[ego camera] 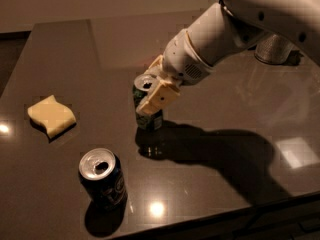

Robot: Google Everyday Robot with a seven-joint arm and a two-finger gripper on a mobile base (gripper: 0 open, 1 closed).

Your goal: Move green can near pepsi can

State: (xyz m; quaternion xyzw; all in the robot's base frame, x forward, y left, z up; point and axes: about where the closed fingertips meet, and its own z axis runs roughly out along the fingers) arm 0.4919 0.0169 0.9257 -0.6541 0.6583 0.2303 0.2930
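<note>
Next, I release the green can beside the pepsi can, just behind the bright spot (157, 172) near the table's front edge.
The green can (148, 118) is upright, held a little above the dark table (220, 134) near its middle. My gripper (151, 95) is shut on the green can, its tan fingers (159, 98) clamping the can's upper part from the right. The pepsi can (103, 178) stands upright near the front edge, down and left of the green can, with a clear gap between them. The white arm reaches in from the upper right.
A yellow sponge (51, 116) lies at the left of the table. A silvery metal object (272, 48) stands at the back right, partly behind the arm. The table's front edge (240, 211) runs close below the pepsi can.
</note>
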